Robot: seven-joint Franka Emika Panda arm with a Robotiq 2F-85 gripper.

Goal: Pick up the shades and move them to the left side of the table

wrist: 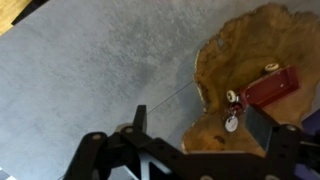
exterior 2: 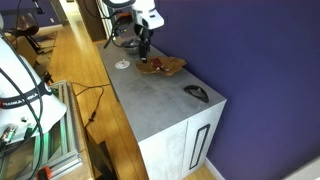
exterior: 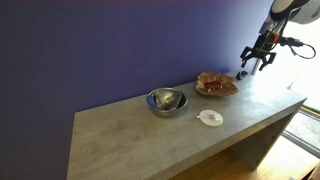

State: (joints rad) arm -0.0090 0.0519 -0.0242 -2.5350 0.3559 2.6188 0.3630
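Observation:
Next, my gripper moves over to the dark shades (exterior: 241, 75) that are beside the wooden dish, near the purple wall, and closes its fingers there.
The shades lie on the grey table in an exterior view. A steel bowl (exterior: 167, 100) on the grey table (exterior: 130, 140) holds something pale that I cannot identify; the bowl also shows in an exterior view (exterior 2: 196, 93). My gripper (exterior: 255, 62) hangs above the far end of the table, over the edge of a brown wooden dish (exterior: 216, 86). In the wrist view the gripper (wrist: 200, 115) is open and empty, its fingers spread over the dish (wrist: 250, 50). The gripper also shows in an exterior view (exterior 2: 143, 45).
The wooden dish (exterior 2: 160, 66) holds a red object with small white tags (wrist: 268, 86). A small white disc (exterior: 210, 118) lies near the table's front edge and shows in an exterior view too (exterior 2: 122, 65). A purple wall stands behind the table.

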